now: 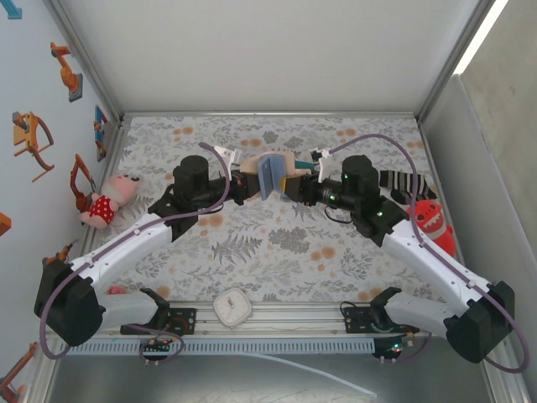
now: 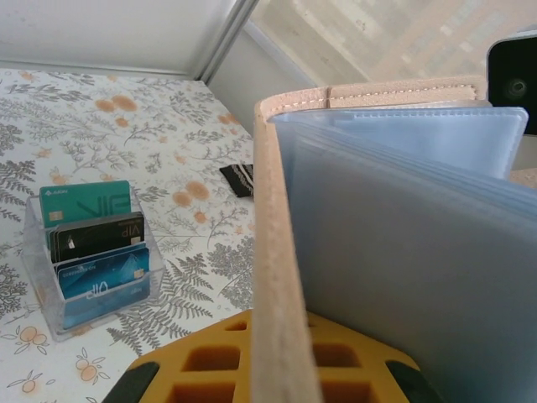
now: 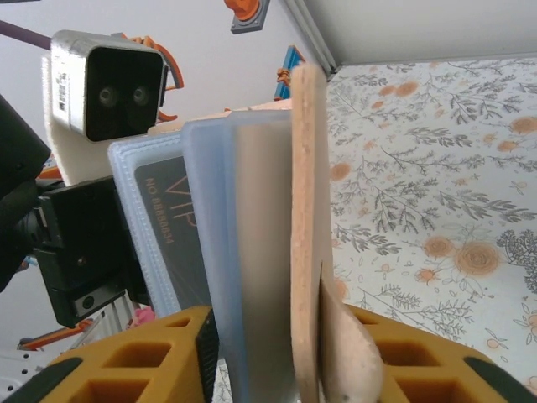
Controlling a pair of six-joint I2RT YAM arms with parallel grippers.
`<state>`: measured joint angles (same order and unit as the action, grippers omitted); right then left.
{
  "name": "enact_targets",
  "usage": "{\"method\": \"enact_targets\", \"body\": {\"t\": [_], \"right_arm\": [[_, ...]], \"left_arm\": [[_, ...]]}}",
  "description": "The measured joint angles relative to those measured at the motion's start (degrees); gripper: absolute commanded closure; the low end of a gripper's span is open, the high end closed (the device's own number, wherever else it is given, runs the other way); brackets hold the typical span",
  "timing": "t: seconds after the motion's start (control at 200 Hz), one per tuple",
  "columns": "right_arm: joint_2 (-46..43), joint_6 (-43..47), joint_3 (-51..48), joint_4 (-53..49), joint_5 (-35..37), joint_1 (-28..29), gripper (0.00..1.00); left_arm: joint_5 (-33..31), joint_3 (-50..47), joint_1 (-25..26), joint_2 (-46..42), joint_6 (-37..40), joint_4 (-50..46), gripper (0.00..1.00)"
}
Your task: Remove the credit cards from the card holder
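Note:
The left gripper holds just the tan cover while the sleeves fan loose beside it, so it should open and then take cover and sleeves together (image 2: 369, 243).
The card holder (image 1: 273, 172) hangs open above the middle of the table, between both grippers. My left gripper (image 1: 249, 181) is shut on its tan cover (image 2: 281, 252), whose pale blue sleeves (image 2: 403, 252) fan to the right; the yellow fingers (image 2: 210, 361) show beneath. My right gripper (image 3: 285, 323) stands open, with the sleeves (image 3: 243, 252) and the other tan cover (image 3: 306, 210) between its fingers. A dark VIP credit card (image 3: 180, 239) sits in one sleeve. On the table a clear stand (image 2: 92, 252) holds teal, black and blue cards.
A striped sock (image 1: 398, 180) and a red monster toy (image 1: 432, 222) lie at the right. At the left wall lies a pink plush toy (image 1: 105, 201). A white timer (image 1: 232, 306) sits on the rail between the arm bases. Walls enclose the floral mat (image 1: 277, 243).

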<state>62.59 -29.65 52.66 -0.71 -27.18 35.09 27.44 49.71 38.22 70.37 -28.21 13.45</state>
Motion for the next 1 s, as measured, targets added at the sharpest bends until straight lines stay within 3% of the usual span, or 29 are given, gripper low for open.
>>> {"method": "enact_targets", "body": {"t": [0.095, 0.255, 0.376, 0.441, 0.556, 0.746, 0.997], "right_arm": [[0.0, 0.42, 0.07, -0.55, 0.5, 0.0, 0.56], [0.0, 1.31, 0.33, -1.7, 1.57, 0.0, 0.46], [0.0, 1.81, 0.35, -2.75, 2.69, 0.0, 0.46], [0.0, 2.12, 0.35, -3.06, 3.04, 0.0, 0.5], [0.0, 2.49, 0.35, -3.1, 3.37, 0.0, 0.68], [0.0, 2.45, 0.35, -3.19, 3.56, 0.0, 1.0], [-0.09, 2.69, 0.35, -3.93, 4.24, 0.04, 1.0]], "left_arm": [[0.57, 0.0, 0.0, 0.0, -0.26, 0.37, 1.0], [1.7, -0.02, 0.0, 0.0, -0.92, 1.03, 1.0], [3.1, -0.02, 0.0, 0.0, -1.33, 1.42, 1.0], [3.98, -0.02, 0.0, 0.0, -1.55, 1.62, 1.0], [5.53, -0.02, 0.0, 0.0, -1.66, 1.84, 1.0], [6.23, -0.02, -0.15, -0.04, -2.36, 1.42, 0.66], [7.1, -0.52, -0.94, -1.81, -2.56, 0.52, 0.43]]}}
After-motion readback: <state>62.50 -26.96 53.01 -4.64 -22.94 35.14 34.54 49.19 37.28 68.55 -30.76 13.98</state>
